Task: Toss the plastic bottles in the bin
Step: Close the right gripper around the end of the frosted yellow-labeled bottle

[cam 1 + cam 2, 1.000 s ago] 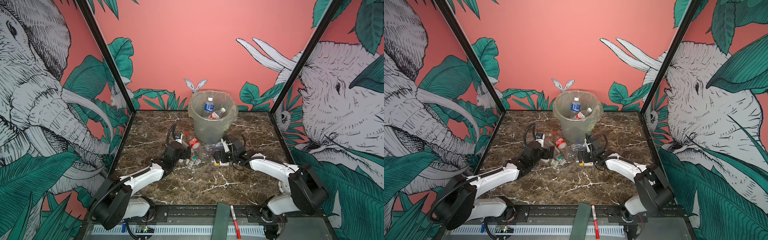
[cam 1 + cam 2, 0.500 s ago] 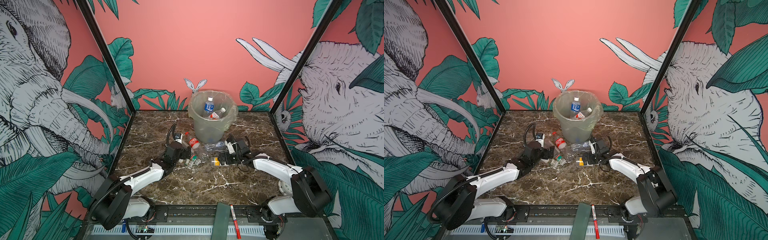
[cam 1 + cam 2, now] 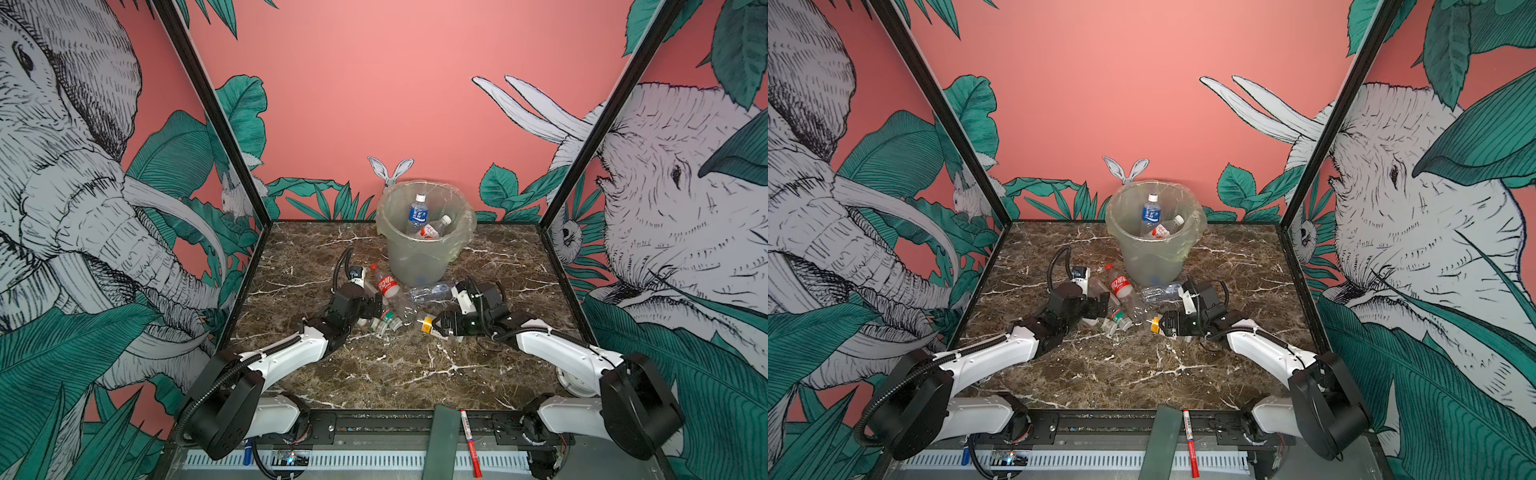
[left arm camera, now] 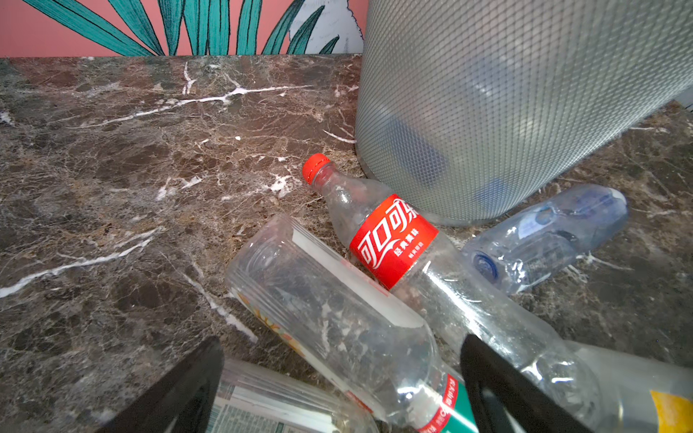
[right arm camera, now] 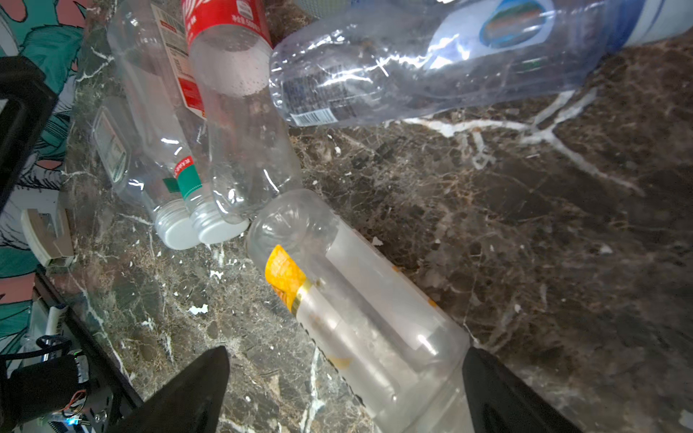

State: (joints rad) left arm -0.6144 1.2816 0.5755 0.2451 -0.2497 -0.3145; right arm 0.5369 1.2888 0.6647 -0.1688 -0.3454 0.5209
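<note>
I will close my right gripper around the middle of the yellow-label bottle's body (image 3: 436,330) (image 5: 360,313), so the bottle's bottom sticks out ahead of the fingers.
The grey-green bin (image 3: 419,257) (image 3: 1152,253) stands at the back of the marble table, with two plastic bottles (image 3: 417,212) inside it. In front of it lie several more: a red-label bottle (image 3: 387,286) (image 4: 393,240), a crushed blue-label one (image 3: 430,291) (image 5: 431,63), two white-capped green-label ones (image 3: 388,319) (image 5: 183,180), and a yellow-label one (image 3: 427,324) (image 5: 360,311). My left gripper (image 3: 374,311) (image 4: 341,378) is open, low over the green-label bottles. My right gripper (image 3: 438,326) (image 5: 345,378) is open, its fingers either side of the yellow-label bottle.
A red-and-white marker pen (image 3: 469,440) and a dark green strip (image 3: 442,442) lie on the front rail. Black frame posts (image 3: 216,116) and printed walls close in the table on three sides. The bin's wall (image 4: 506,105) stands close behind the bottle pile.
My right arm has shifted slightly to the right and towards the front, its open gripper staying at the yellow-label bottle. The left arm has not moved.
</note>
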